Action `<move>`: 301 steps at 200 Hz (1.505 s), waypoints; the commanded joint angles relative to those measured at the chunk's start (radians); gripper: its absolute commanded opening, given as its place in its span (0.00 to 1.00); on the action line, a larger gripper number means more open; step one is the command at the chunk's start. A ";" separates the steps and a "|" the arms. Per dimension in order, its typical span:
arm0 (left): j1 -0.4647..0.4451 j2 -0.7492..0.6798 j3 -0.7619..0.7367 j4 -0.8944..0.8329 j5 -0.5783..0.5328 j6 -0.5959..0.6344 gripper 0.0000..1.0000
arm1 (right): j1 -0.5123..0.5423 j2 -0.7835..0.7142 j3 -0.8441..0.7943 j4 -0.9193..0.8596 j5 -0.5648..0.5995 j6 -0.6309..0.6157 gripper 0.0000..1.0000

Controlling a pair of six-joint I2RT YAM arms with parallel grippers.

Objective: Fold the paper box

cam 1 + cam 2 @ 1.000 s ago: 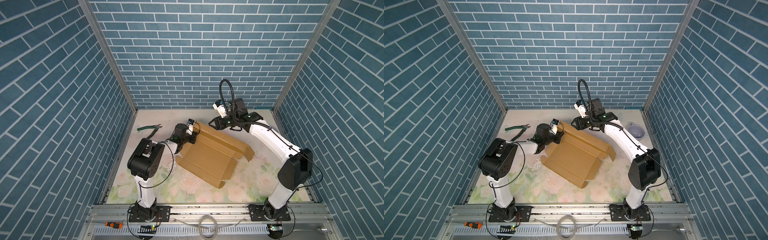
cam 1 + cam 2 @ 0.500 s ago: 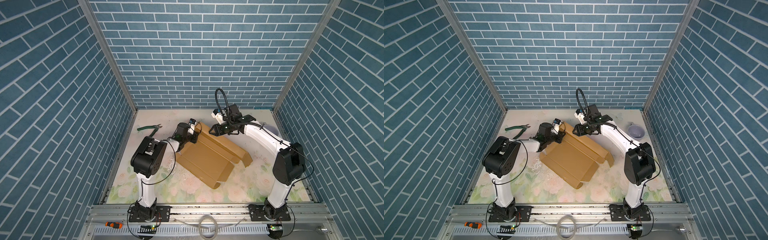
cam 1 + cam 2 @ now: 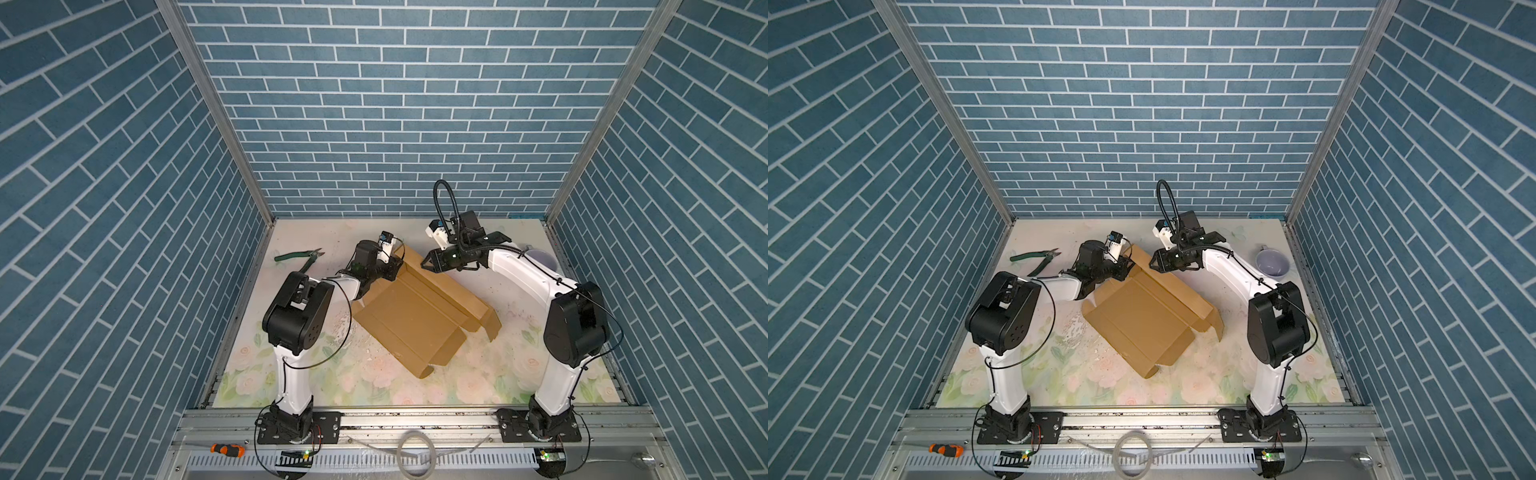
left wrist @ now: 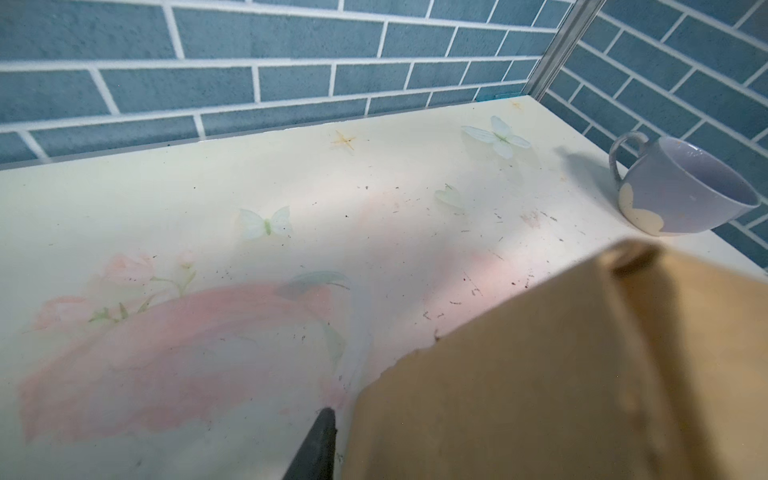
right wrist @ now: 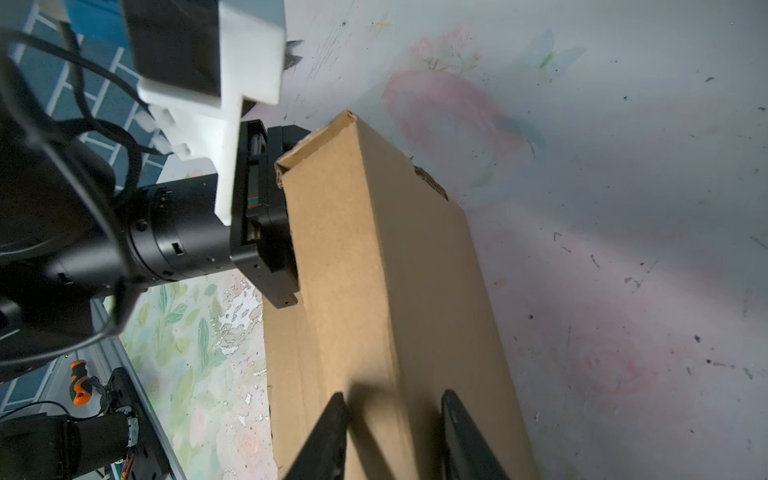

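The raised panel of the paper box slants toward the front rail, so I will grab the panel's far corner (image 3: 406, 252) with my left gripper and swing the box square before folding more.
The paper box (image 3: 415, 320) (image 3: 1142, 320), a brown cardboard sheet, lies partly folded mid-table, with its far long panel raised as a ridge (image 5: 374, 249). My left gripper (image 3: 397, 266) (image 3: 1128, 266) sits at the box's far left corner. In the left wrist view one dark finger (image 4: 320, 440) stands just beside the cardboard edge (image 4: 540, 395), which hides the other finger. My right gripper (image 3: 428, 264) (image 3: 1154, 262) (image 5: 395, 415) is open over the raised panel's far end. One of its fingers (image 5: 338, 419) lies to each side of the ridge.
Green-handled pliers (image 3: 297, 257) (image 3: 1034, 259) lie at the far left. A lilac cup (image 3: 1271, 264) (image 4: 685, 191) stands at the far right by the wall. An orange-handled screwdriver (image 3: 226, 449) rests on the front rail. Blue brick walls close three sides.
My right gripper has come down and forward onto the box's far panel, its jaws narrower than before. The left arm has stayed at the box's far left corner.
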 commanded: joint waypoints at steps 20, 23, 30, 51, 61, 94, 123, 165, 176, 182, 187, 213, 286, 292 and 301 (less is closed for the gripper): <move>-0.012 0.038 0.020 0.117 0.012 -0.040 0.34 | -0.005 0.041 -0.026 -0.055 0.018 0.010 0.37; -0.012 0.040 0.020 0.121 0.013 -0.040 0.33 | -0.005 0.042 -0.026 -0.056 0.019 0.010 0.36; -0.013 0.045 0.023 0.131 0.012 -0.047 0.31 | -0.005 0.044 -0.026 -0.055 0.019 0.010 0.36; -0.018 0.054 0.014 0.167 -0.006 -0.057 0.20 | -0.007 0.052 -0.015 -0.069 0.032 0.011 0.31; -0.018 0.053 0.000 0.187 -0.014 -0.062 0.11 | -0.009 0.050 -0.004 -0.083 0.036 0.014 0.31; -0.019 0.037 -0.033 0.233 -0.041 -0.065 0.05 | -0.009 0.039 0.036 -0.128 0.010 0.050 0.39; -0.018 0.018 -0.047 0.242 -0.048 -0.066 0.03 | -0.009 0.031 0.007 -0.128 -0.020 0.094 0.46; -0.020 0.010 -0.052 0.218 -0.054 -0.064 0.01 | -0.010 0.065 -0.062 -0.099 0.071 0.070 0.33; -0.020 0.006 -0.052 0.202 -0.059 -0.060 0.00 | -0.010 0.069 -0.059 -0.097 0.073 0.071 0.29; -0.020 0.004 -0.052 0.194 -0.060 -0.056 0.00 | -0.010 0.066 -0.056 -0.095 0.069 0.073 0.28; -0.021 0.000 -0.051 0.188 -0.061 -0.051 0.00 | -0.010 0.062 -0.055 -0.095 0.063 0.076 0.29; -0.019 -0.011 -0.050 0.155 -0.072 -0.028 0.00 | -0.010 0.030 -0.049 -0.102 0.017 0.082 0.39; -0.025 -0.025 -0.064 0.145 -0.096 -0.017 0.00 | -0.010 0.064 -0.102 -0.117 0.156 0.078 0.26; -0.028 -0.027 -0.066 0.144 -0.098 -0.017 0.00 | -0.010 0.067 -0.101 -0.121 0.162 0.076 0.26; -0.029 -0.031 -0.067 0.140 -0.100 -0.016 0.00 | -0.011 0.054 -0.101 -0.118 0.153 0.076 0.28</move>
